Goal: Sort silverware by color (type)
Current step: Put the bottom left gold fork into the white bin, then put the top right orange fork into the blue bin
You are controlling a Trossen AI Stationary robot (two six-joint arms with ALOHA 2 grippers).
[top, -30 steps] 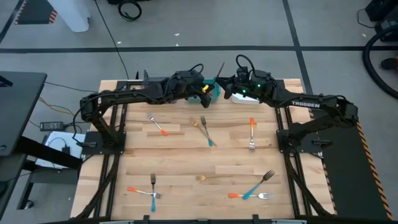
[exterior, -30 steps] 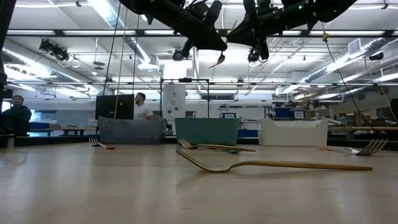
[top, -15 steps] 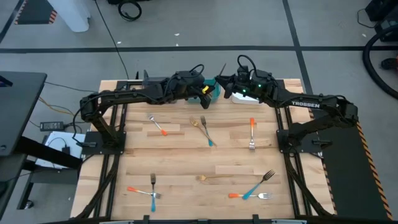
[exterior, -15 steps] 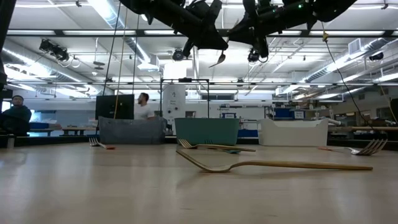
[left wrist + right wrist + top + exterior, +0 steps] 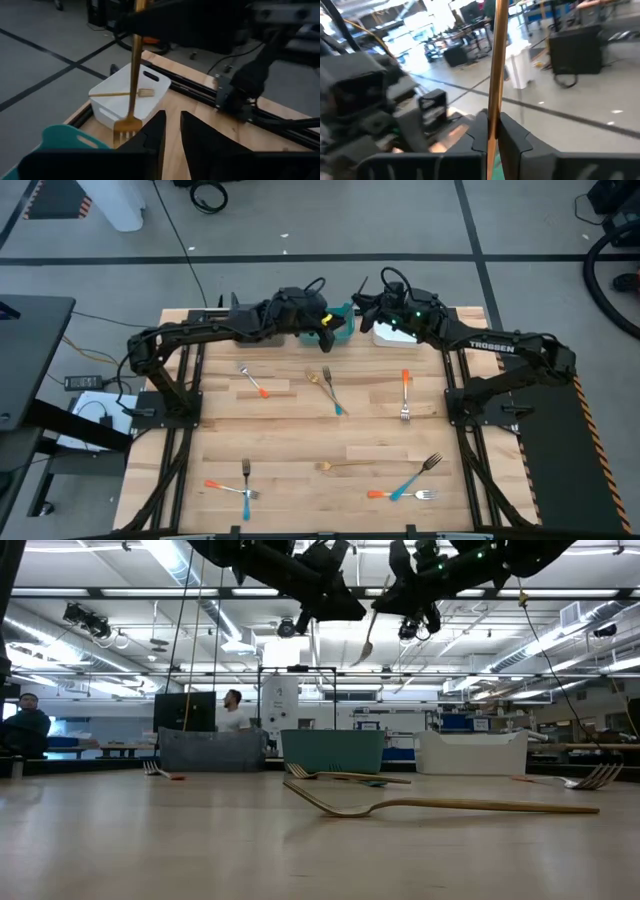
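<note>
Next, my right gripper lets go of the gold fork inside the white bin (image 5: pixel 399 320), next to the other gold fork.
A gold fork (image 5: pixel 372 632) hangs high over the table's far edge, tines (image 5: pixel 128 131) down, held by my right gripper (image 5: pixel 493 131), which is shut on its handle. My left gripper (image 5: pixel 172 131) stands open just beside the fork, which is not between its fingers. Both grippers meet above the teal bin (image 5: pixel 342 320) and the white bin (image 5: pixel 386 333). Another gold fork (image 5: pixel 131 93) lies inside the white bin. Several more forks lie flat on the wooden table: orange-handled (image 5: pixel 256 386), blue-handled (image 5: pixel 412 477) and gold (image 5: pixel 350 465). My right gripper pinches the gold fork's handle (image 5: pixel 493 116) between its two fingers, which lie across it. The fork hangs steeply below the gripper, tines down, lifted clear of the bins and the table (image 5: pixel 366 652).
A grey bin (image 5: pixel 212 750) stands left of the teal bin (image 5: pixel 332 750) along the far edge, with the white bin (image 5: pixel 472 752) to the right. Forks are scattered over the table's middle and near part. A person (image 5: pixel 232 712) stands in the room behind.
The gold fork, earlier slanting at my left gripper's tip, now hangs steeper from my right gripper and a little farther toward the table's right. My left gripper has let go of it and my right gripper has taken hold.
</note>
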